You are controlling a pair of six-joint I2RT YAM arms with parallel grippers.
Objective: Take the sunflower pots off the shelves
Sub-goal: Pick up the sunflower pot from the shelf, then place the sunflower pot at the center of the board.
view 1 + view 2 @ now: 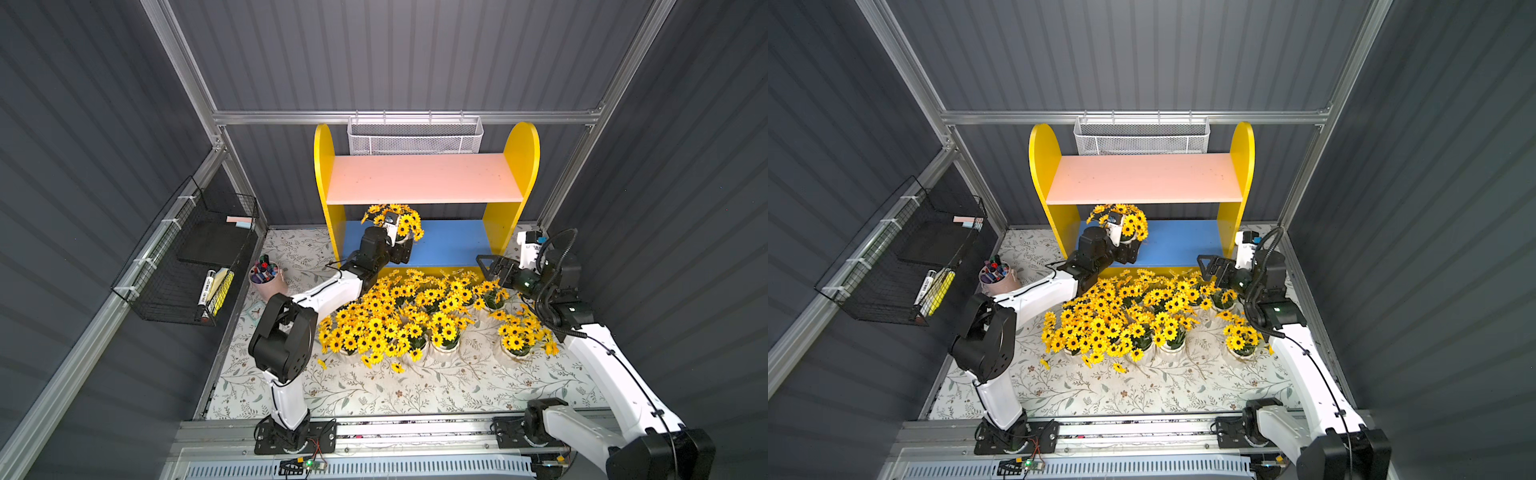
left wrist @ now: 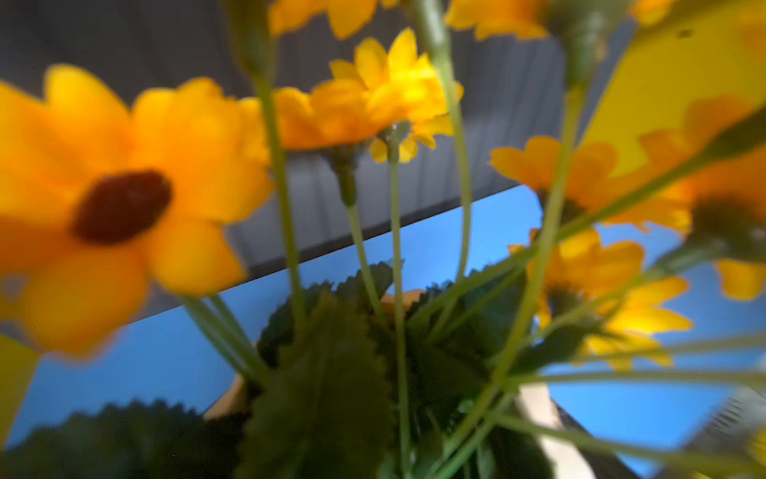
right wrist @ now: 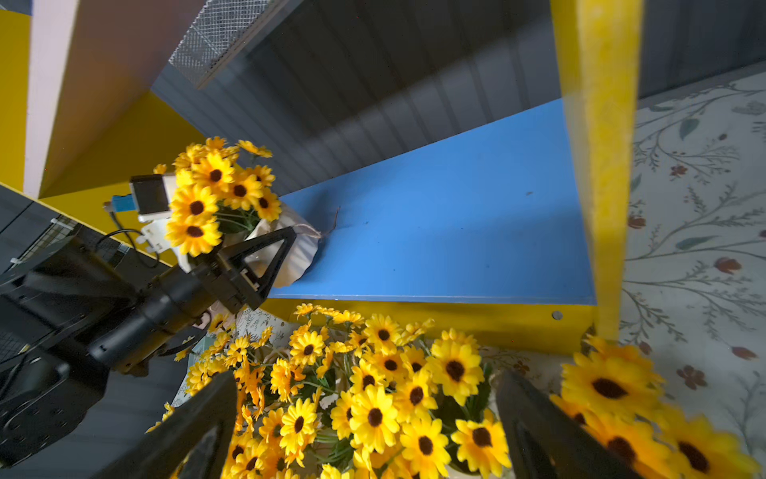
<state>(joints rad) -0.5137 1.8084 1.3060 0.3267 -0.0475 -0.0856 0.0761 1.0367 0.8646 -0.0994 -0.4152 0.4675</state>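
I need to next move my right gripper to the outer side of the sunflower pot (image 1: 529, 353) that stands apart on the floral cloth, and close it there.
One sunflower pot (image 1: 411, 224) (image 1: 1136, 224) (image 3: 292, 253) stands on the blue lower board (image 1: 453, 245) (image 3: 456, 215) of the yellow shelves (image 1: 424, 178) (image 1: 1142, 178), near its left end. My left gripper (image 1: 402, 248) (image 1: 1127, 249) (image 3: 265, 257) is open, with a finger on each side of that pot. The left wrist view is filled by its blurred flowers (image 2: 389, 95) and leaves, which hide the fingers. The pink upper board is bare. Several sunflower pots (image 1: 399, 316) (image 1: 1121, 320) (image 3: 373, 406) crowd the table before the shelves. My right gripper (image 1: 484, 266) (image 1: 1204, 266) (image 3: 369, 414) hangs open over their right side.
A pink cup of markers (image 1: 268, 278) stands left of the left arm. A black wire rack (image 1: 195, 257) hangs on the left wall. A white mesh basket (image 1: 415, 137) hangs behind the shelves. One pot (image 1: 517, 340) stands apart beside the right arm, on the floral cloth (image 1: 415, 386).
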